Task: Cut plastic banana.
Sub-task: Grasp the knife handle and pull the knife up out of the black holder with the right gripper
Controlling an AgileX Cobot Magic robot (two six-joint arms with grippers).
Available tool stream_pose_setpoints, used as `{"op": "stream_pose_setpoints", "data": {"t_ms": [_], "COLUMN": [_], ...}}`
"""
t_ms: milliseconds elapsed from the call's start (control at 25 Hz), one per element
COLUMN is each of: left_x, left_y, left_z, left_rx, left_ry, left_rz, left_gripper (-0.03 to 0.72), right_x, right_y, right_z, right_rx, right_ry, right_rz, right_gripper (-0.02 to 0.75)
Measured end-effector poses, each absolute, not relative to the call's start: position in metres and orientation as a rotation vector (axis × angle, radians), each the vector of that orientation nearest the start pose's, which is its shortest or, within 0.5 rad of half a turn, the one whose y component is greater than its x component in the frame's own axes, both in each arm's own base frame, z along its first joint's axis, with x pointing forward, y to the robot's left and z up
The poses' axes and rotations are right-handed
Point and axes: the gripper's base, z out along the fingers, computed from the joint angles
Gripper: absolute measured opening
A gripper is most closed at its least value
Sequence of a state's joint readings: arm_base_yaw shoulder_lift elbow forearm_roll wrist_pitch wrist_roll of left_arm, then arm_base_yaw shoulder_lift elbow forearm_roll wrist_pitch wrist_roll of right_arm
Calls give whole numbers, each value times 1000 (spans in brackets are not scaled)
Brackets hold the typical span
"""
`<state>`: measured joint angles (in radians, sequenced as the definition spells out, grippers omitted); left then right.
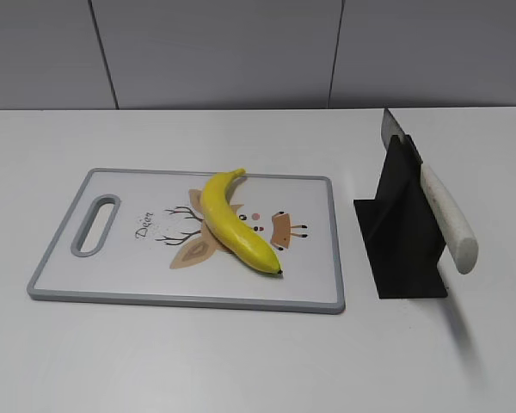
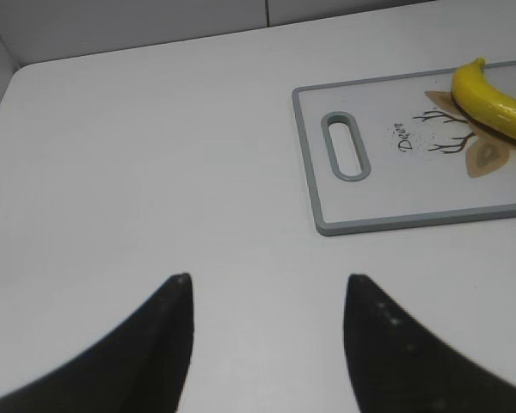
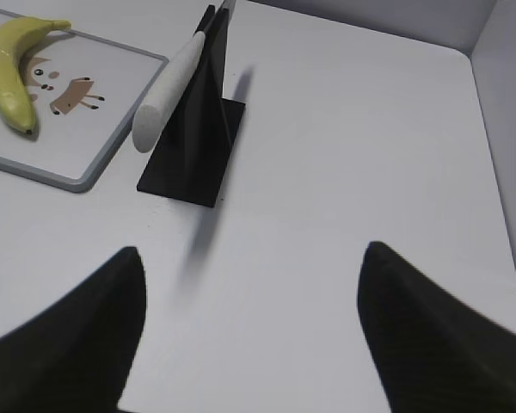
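The knife rests tilted in the black stand, and my right gripper will close on the middle of the white handle (image 1: pixel 444 206) (image 3: pixel 174 83) of the knife.
The plastic banana (image 1: pixel 235 223) lies whole on a white cutting board (image 1: pixel 112 267) with a grey rim and a deer drawing. It also shows in the left wrist view (image 2: pixel 490 103) and the right wrist view (image 3: pixel 9 69). A knife with a white handle (image 1: pixel 447 215) rests tilted in a black stand (image 1: pixel 400 232), right of the board; the right wrist view shows the handle (image 3: pixel 168 90). My left gripper (image 2: pixel 267 284) is open and empty over bare table, left of the board. My right gripper (image 3: pixel 251 254) is open and empty, in front of the stand. Neither gripper shows in the exterior view.
The board has a handle slot (image 1: pixel 95 225) at its left end. The white table (image 1: pixel 241 361) ends at grey wall panels (image 1: pixel 241 52) behind. A side wall (image 3: pixel 507 103) stands at the right.
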<state>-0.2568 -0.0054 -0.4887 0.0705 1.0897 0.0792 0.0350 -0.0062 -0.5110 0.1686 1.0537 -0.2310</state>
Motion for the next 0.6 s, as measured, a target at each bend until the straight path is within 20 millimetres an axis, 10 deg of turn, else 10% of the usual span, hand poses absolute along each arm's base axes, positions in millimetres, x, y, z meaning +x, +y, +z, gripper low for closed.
{"op": "stream_pose_setpoints", "data": {"t_ms": [600], "left_x": [-4], "left_y": [7], "left_z": [272], "left_rx": [343], "left_ry": [2049], "left_rz": [-24], "left_gripper": [538], "right_x": [37], "right_y": [14], "right_z": [305], "right_rx": [-226], "right_ry": [2203], "right_rz": [117], "right_gripper": [595]}}
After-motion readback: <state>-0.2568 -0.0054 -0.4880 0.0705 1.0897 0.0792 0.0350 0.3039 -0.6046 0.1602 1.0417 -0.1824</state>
